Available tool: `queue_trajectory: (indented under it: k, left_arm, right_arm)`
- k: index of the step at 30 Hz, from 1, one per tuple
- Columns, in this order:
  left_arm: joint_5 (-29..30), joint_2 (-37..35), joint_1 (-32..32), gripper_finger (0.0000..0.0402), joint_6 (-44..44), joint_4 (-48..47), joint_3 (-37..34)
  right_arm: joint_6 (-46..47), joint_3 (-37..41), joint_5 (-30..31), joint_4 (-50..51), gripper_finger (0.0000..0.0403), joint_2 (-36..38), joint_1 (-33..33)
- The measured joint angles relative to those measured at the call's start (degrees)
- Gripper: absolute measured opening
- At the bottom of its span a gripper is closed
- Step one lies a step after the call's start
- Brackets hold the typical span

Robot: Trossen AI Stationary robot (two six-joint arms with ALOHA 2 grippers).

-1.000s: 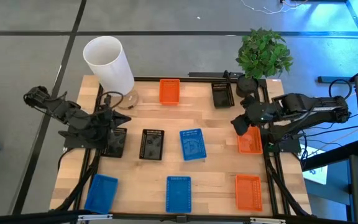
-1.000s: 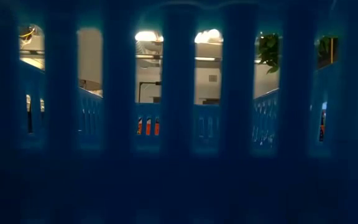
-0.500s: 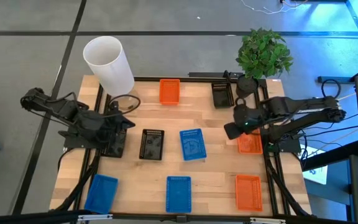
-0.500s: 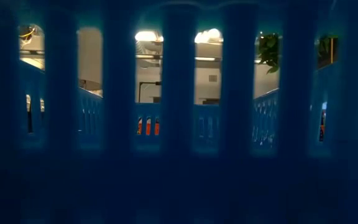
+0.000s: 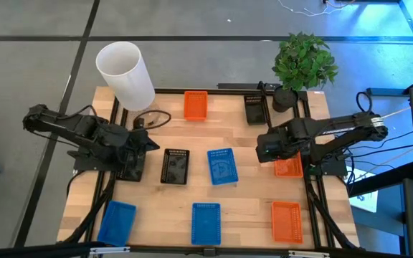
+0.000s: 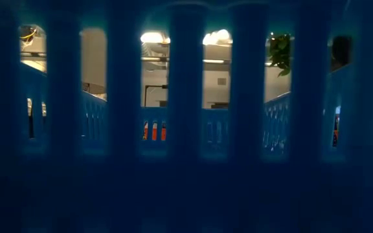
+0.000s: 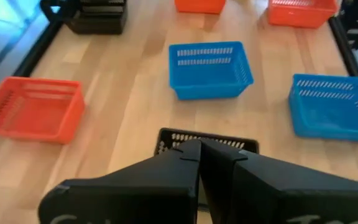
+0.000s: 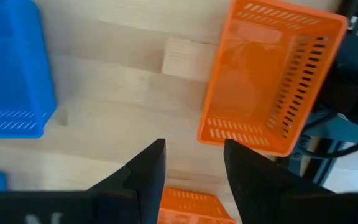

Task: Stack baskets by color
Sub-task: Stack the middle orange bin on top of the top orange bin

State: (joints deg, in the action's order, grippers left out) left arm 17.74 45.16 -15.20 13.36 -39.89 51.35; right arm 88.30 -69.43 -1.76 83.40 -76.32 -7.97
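My right gripper is going to close on the orange basket's long side [image 5: 275, 170] [image 8: 207, 107] that faces the middle blue basket, because this orange basket lies just beneath it.
Orange, blue and black mesh baskets lie singly on the wooden table [image 5: 242, 193]. In the high view my left gripper [image 5: 151, 142] is shut and hovers at the left, over one black basket [image 5: 131, 166] and beside another black basket [image 5: 176, 165]. That second black basket [image 7: 207, 142] shows just past the shut fingertips [image 7: 199, 149] in the left wrist view. My right gripper [image 5: 264, 152] points down, open, between the middle blue basket [image 5: 221, 166] and an orange basket [image 5: 289, 168]. In the right wrist view the orange basket [image 8: 272, 81] lies beyond the open gripper [image 8: 193, 155].
More baskets: orange [image 5: 196, 105] and black [image 5: 256, 109] at the far edge, blue [image 5: 117, 221], blue [image 5: 206, 222] and orange [image 5: 287, 221] at the near edge. A white cylinder [image 5: 125, 73] and a potted plant [image 5: 303, 64] stand behind. A blue basket wall [image 6: 186, 129] fills the low view.
My left gripper has swung toward the table's right, nearer the middle black basket, staying shut. My right gripper has sunk and shifted toward the table's left and near side, tipping until it points down, still open. No basket has moved.
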Motion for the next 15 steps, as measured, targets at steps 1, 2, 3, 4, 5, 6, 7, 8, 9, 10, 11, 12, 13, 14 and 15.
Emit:
queue_trajectory:
  k: [1, 2, 3, 4, 5, 6, 7, 8, 9, 10, 11, 12, 13, 14, 15]
  left_arm:
    - [-1.12, 0.26, 0.54, 0.0, -0.08, 0.41, -0.02]
    - [-1.96, 0.56, 0.97, 0.0, -0.37, 1.08, -0.01]
    - [-2.6, 0.98, 1.37, 0.0, -0.85, 2.13, 0.0]
    - [-3.03, 1.31, 1.67, 0.0, -1.5, 2.91, 0.0]
    - [-3.68, 1.47, 1.81, 0.0, -1.82, 3.2, 0.0]
    - [-3.9, 1.44, 1.9, 0.0, -1.93, 3.35, -0.01]
    - [-3.93, 1.32, 1.86, 0.0, -1.94, 3.79, 0.0]
    - [-3.95, 1.31, 1.86, 0.0, -1.96, 4.16, 0.02]
    - [-3.93, 1.33, 1.86, 0.0, -1.98, 4.06, 0.02]
    - [-3.96, 1.35, 1.86, 0.0, -1.96, 3.88, 0.01]
    - [-3.94, 1.36, 1.86, 0.0, -1.96, 3.92, 0.0]
    - [-3.95, 1.35, 1.86, 0.0, -1.94, 3.99, 0.0]
    - [-3.94, 1.34, 1.86, 0.0, -1.93, 3.99, 0.01]
    - [-3.95, 1.34, 1.86, 0.0, -1.93, 3.99, 0.0]
    - [-3.95, 1.36, 1.86, 0.0, -1.95, 3.98, 0.0]
  right_arm:
    - [0.09, 0.0, 0.0, 0.24, 0.0163, -0.49, 0.0]
    - [0.08, 0.13, 0.02, 0.55, 0.0163, -0.89, 0.0]
    - [0.0, 0.61, 0.0, 0.56, 0.0163, -1.1, 0.0]
    - [-0.03, 1.19, 0.0, 0.58, 0.0163, -1.18, 0.05]
    - [-0.03, 2.08, -0.01, 0.49, 0.0163, -1.18, 0.2]
    - [-0.03, 3.2, 0.0, 0.23, 0.0163, -1.18, 0.31]
    - [-0.03, 4.39, 0.0, -0.07, 0.0163, -1.18, 0.5]
    - [-0.06, 5.6, 0.0, -0.24, 0.0163, -1.17, 0.68]
    - [-0.24, 6.79, 0.01, -0.68, 0.0163, -1.1, 0.92]
    - [-1.0, 7.98, 0.02, -1.48, 0.0163, -1.05, 1.22]
    - [-1.76, 9.1, 0.02, -2.74, 0.0163, -1.05, 1.46]
    - [-2.85, 10.28, 0.04, -4.26, 0.0163, -1.09, 1.72]
    - [-3.75, 11.38, 0.06, -5.79, 0.0163, -1.09, 2.02]
    - [-4.54, 12.53, 0.04, -7.0, 0.0163, -1.09, 2.35]
    - [-4.64, 13.65, 0.04, -7.83, 0.0163, -1.09, 2.69]
